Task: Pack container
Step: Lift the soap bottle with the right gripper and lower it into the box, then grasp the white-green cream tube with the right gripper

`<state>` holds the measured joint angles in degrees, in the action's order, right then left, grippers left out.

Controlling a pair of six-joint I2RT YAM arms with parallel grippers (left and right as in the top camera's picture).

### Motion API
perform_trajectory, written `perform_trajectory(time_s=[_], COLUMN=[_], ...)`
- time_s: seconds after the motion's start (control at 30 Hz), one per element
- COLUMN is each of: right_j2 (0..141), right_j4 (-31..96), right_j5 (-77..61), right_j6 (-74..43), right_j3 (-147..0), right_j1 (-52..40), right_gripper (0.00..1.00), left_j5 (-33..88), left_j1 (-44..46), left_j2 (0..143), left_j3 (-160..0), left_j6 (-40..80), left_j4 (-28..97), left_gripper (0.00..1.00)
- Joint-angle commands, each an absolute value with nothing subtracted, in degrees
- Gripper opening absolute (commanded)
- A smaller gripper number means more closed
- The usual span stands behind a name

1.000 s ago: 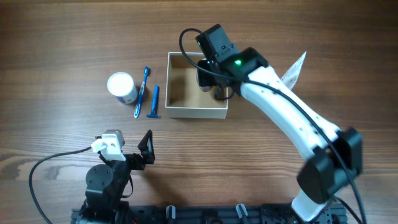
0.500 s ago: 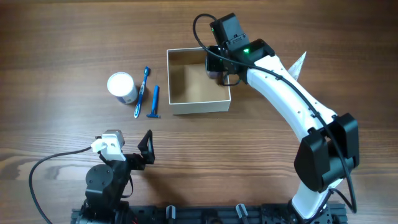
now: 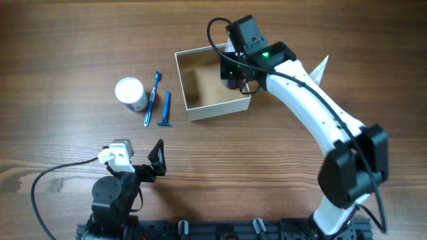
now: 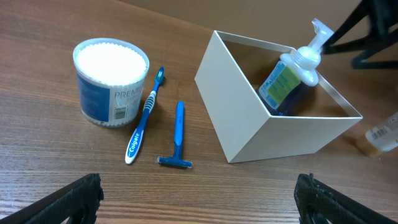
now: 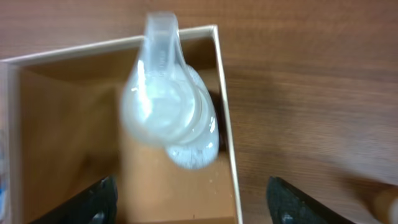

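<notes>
My right gripper is to move next to the white cream tube that sits beside the container, and there it will close on the tube's pointed top end (image 3: 325, 60).
The container (image 3: 212, 111), a square white cardboard box with a tan inside, lies at the table's middle back. It also shows in the left wrist view (image 4: 249, 121) and the right wrist view (image 5: 226, 137). A clear pump bottle of blue liquid (image 4: 290, 79) leans inside it against the right wall (image 5: 169, 112). My right gripper (image 3: 239, 72) hovers above the bottle, with its fingers (image 5: 193, 199) wide open and apart from the bottle. My left gripper (image 3: 137, 163) is open and empty near the table's front edge (image 4: 199, 199).
A round white jar of cotton swabs (image 3: 131, 94) (image 4: 112, 81), a blue toothbrush (image 3: 153, 98) (image 4: 144, 115) and a blue razor (image 3: 166, 110) (image 4: 178, 134) lie left of the box. A white cream tube with a tan cap (image 4: 380, 137) lies to its right.
My right gripper has moved right and back over the box's right side. The box has turned slightly and shifted back. The left arm has not moved.
</notes>
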<state>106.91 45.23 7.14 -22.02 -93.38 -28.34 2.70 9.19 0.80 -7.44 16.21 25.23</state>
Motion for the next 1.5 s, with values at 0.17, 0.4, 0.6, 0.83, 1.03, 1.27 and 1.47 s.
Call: perform_trajectory(time_s=[0.17, 0.4, 0.6, 0.83, 1.03, 1.27, 1.47], right_j2=[83.7, 91.4, 100.8, 101.8, 91.5, 76.8, 80.8], right_j4=[54.1, 62.5, 63.9, 63.8, 65.1, 62.6, 59.9], right_j5=[16.9, 13.2, 13.2, 12.3, 8.5, 8.4, 5.4], right_j6=[-22.6, -27.2, -28.7, -27.7, -23.9, -21.0, -21.2], right_j3=[-94.9, -93.2, -93.2, -93.2, -94.5, -95.1, -95.0], right_j1=[-18.6, -6.5, -4.5, -4.5, -7.4, -21.6, -27.8], right_gripper=[0.79, 0.73, 0.60, 0.05, 0.04, 0.04, 0.04], left_j5=[1.9, 1.9, 1.9, 1.9, 1.9, 1.9, 1.9], left_j1=[8.8, 8.8, 8.8, 8.8, 8.8, 8.8, 8.8], left_j2=[0.4, 0.4, 0.4, 0.4, 0.4, 0.4, 0.4], left_j3=[-7.3, -7.3, -7.3, -7.3, -7.3, -7.3, -7.3], left_j6=[15.5, 15.5, 15.4, 15.5, 15.5, 15.4, 15.5], left_j4=[25.0, 25.0, 25.0, 25.0, 25.0, 25.0, 25.0], left_gripper=[1.00, 1.00, 1.00, 1.00, 1.00, 1.00, 1.00])
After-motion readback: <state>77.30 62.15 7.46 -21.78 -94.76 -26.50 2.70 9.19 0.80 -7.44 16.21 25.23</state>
